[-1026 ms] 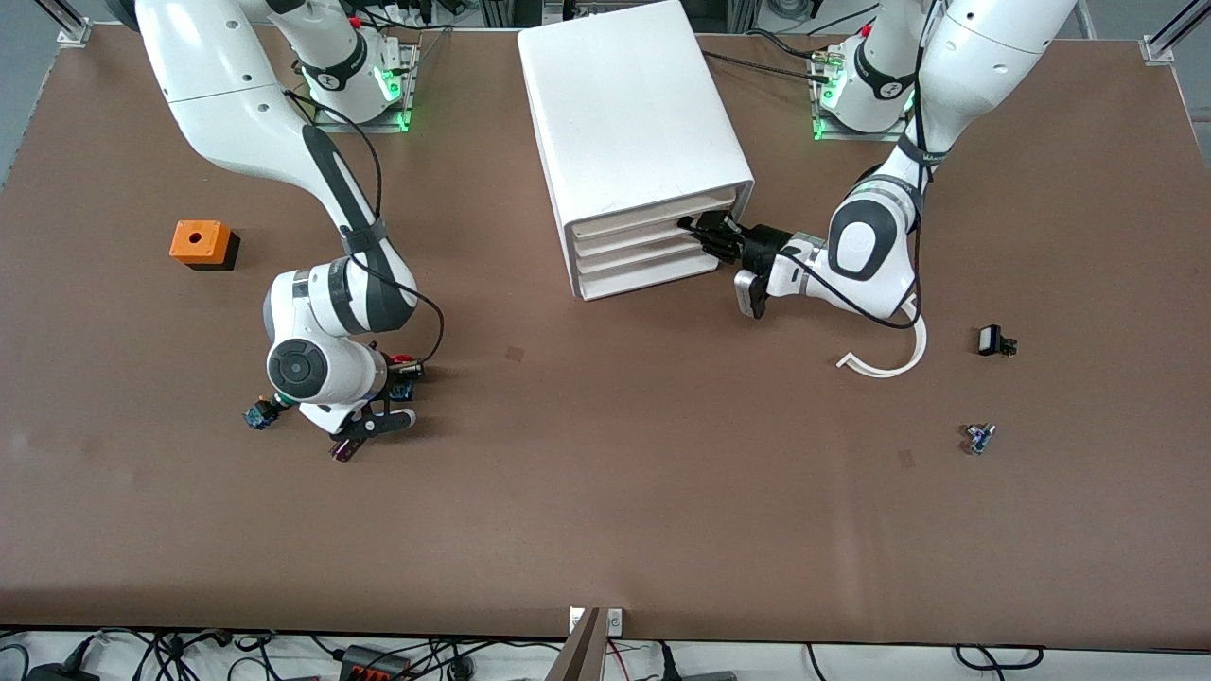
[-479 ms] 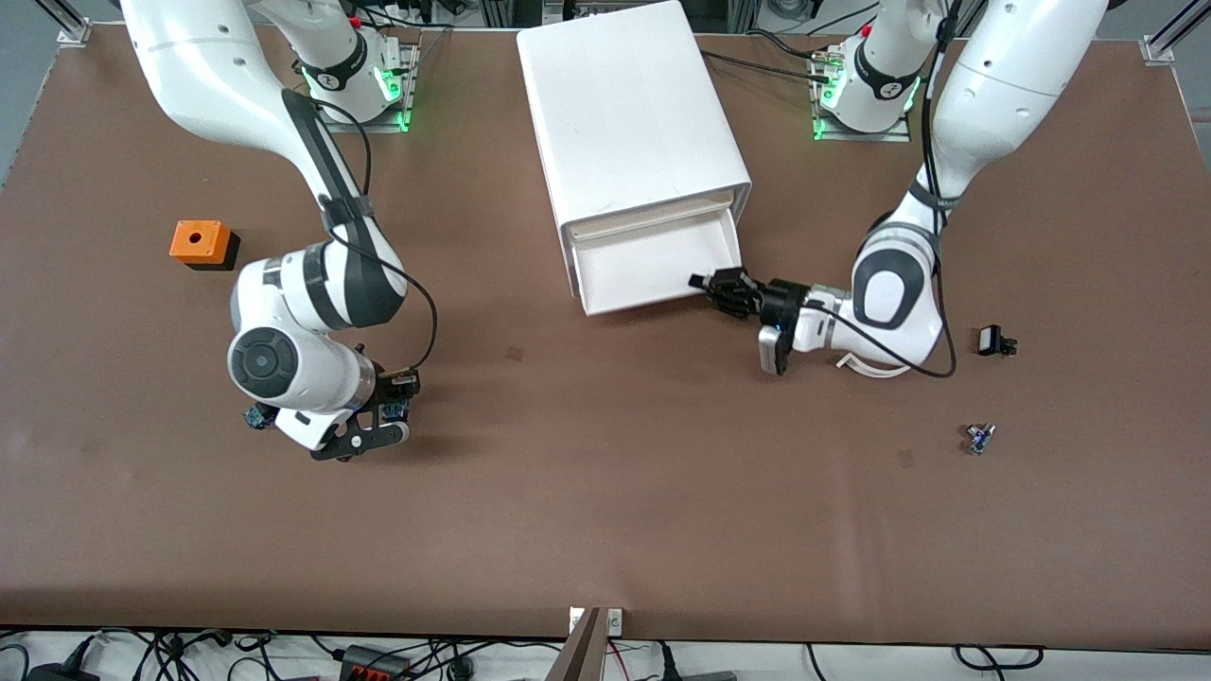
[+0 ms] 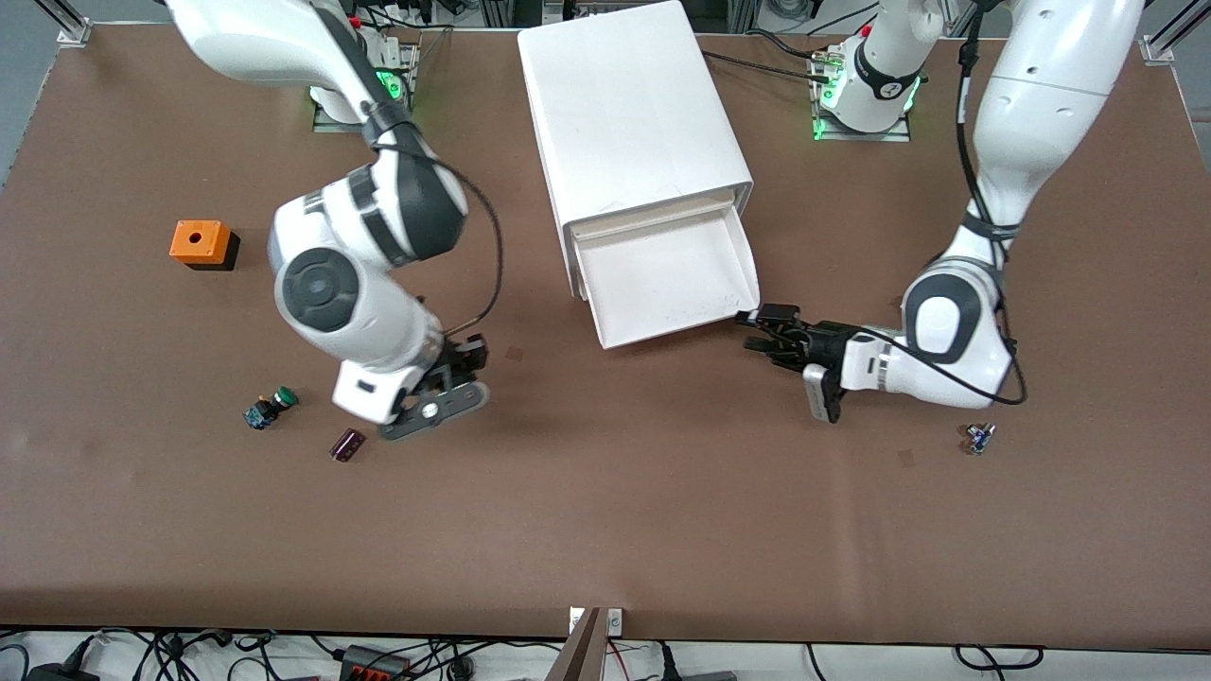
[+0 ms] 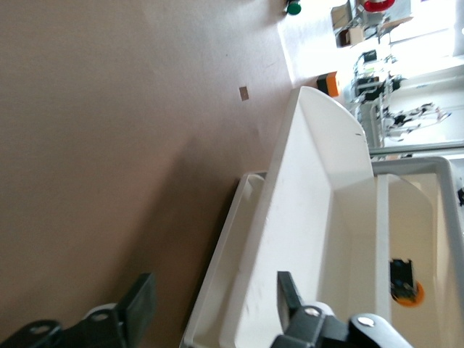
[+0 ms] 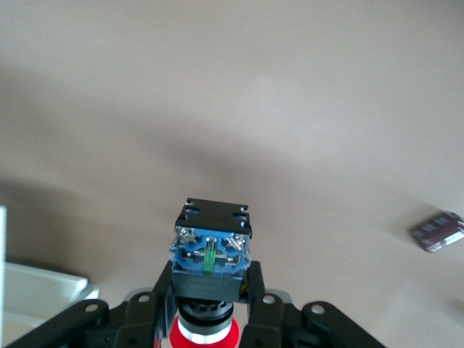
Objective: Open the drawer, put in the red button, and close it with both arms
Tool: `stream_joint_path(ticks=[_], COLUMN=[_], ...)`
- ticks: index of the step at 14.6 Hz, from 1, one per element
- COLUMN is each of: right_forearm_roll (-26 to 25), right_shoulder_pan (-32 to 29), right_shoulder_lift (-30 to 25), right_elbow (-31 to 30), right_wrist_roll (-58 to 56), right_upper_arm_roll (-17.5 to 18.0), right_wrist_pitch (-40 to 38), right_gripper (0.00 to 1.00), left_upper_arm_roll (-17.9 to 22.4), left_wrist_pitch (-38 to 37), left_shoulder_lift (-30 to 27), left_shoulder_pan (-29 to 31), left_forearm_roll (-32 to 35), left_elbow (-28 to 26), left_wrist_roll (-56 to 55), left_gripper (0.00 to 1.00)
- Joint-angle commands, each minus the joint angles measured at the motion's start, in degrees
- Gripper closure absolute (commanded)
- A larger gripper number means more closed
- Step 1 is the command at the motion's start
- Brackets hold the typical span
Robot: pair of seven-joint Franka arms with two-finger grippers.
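Next, my right gripper releases the red button, now held between switch and drawer, on the middle of the open white drawer's bottom (image 3: 683,277).
The red button (image 5: 210,254) has a blue and black body and a red cap. My right gripper (image 5: 210,290) is shut on it. In the front view this gripper (image 3: 447,376) hangs over the bare table between the green-capped switch and the drawer, and it hides the button there. The white cabinet (image 3: 629,113) has its middle drawer (image 3: 681,326) pulled out, and the drawer is empty. My left gripper (image 3: 762,331) is open at the drawer's front corner toward the left arm's end. In the left wrist view its fingers (image 4: 288,290) straddle the drawer's front wall (image 4: 304,217).
A green-capped switch (image 3: 270,407) and a small dark purple part (image 3: 347,445) lie on the table under the right arm. An orange box with a hole (image 3: 201,243) sits toward the right arm's end. A tiny part (image 3: 979,437) lies by the left arm's elbow.
The left gripper has drawn the drawer farther out toward the front camera. The right gripper has closed on the red button, lifted it off the table and carried it toward the drawer.
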Motion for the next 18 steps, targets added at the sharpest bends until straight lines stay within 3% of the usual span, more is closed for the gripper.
stream_joint_path(ticks=[1, 5, 10, 15, 18], right_forearm_roll=[0.45, 0.45, 0.54, 2.21, 2.29], right_shoulder_pan=[5.16, 10.09, 16.34, 18.1, 18.63], right_shoulder_lift=[-1.09, -0.74, 1.63, 4.61, 5.93], right_elbow=[2.82, 6.17, 6.25, 6.17, 5.99], right_wrist_roll=[6.79, 10.78, 11.57, 15.69, 16.14], right_upper_arm_roll=[-0.21, -0.21, 0.14, 0.58, 0.67], right_wrist_pitch=[-1.57, -0.61, 2.47, 3.97, 3.18], right_gripper=[1.0, 1.0, 1.0, 1.0, 1.0], left_upper_arm_roll=[0.26, 0.09, 0.61, 0.35, 0.7], left_wrist_pitch=[-9.81, -12.39, -11.25, -7.21, -6.51], left_shoulder_lift=[-1.0, -2.93, -6.19, -7.51, -4.72], left_shoulder_pan=[1.08, 1.69, 1.69, 1.43, 1.95], left_forearm_roll=[12.11, 36.19, 56.25, 57.34, 56.99], left_elbow=[9.31, 14.97, 15.76, 16.29, 16.99], left_wrist_roll=[-11.43, -19.89, -28.66, -46.16, -47.15], left_gripper=[0.0, 0.0, 0.0, 0.0, 0.0])
